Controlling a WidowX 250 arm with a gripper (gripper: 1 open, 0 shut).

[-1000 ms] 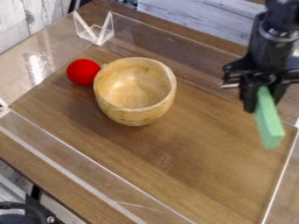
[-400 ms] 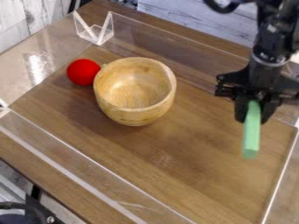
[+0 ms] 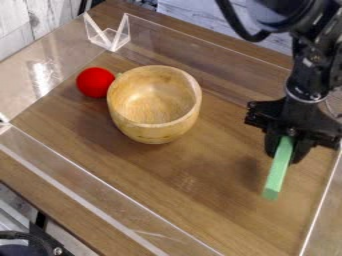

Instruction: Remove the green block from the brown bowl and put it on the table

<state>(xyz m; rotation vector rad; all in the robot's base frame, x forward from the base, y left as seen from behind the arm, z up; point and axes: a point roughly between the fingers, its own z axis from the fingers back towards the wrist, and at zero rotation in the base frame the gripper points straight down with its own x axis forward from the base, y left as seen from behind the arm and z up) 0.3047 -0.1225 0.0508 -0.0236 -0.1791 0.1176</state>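
I should let go of the green block on the bare table (image 3: 237, 165) between the brown bowl and the clear side. The green block now dangles low over the tabletop.
My gripper (image 3: 289, 137) hangs over the right side of the table (image 3: 187, 190), shut on the top end of the green block (image 3: 278, 171). The block dangles almost upright, its lower end low over the tabletop; I cannot tell whether it touches. The brown bowl (image 3: 154, 103) sits left of centre, empty inside, well apart from the gripper.
A red ball (image 3: 94, 82) rests against the bowl's left side. Clear plastic walls (image 3: 107, 32) edge the table at the back, front and right, the right wall close to the gripper.
The gripper has come down and slightly toward the front with the green block, whose lower end has swung from leaning right to leaning left. Bowl and ball have not moved.
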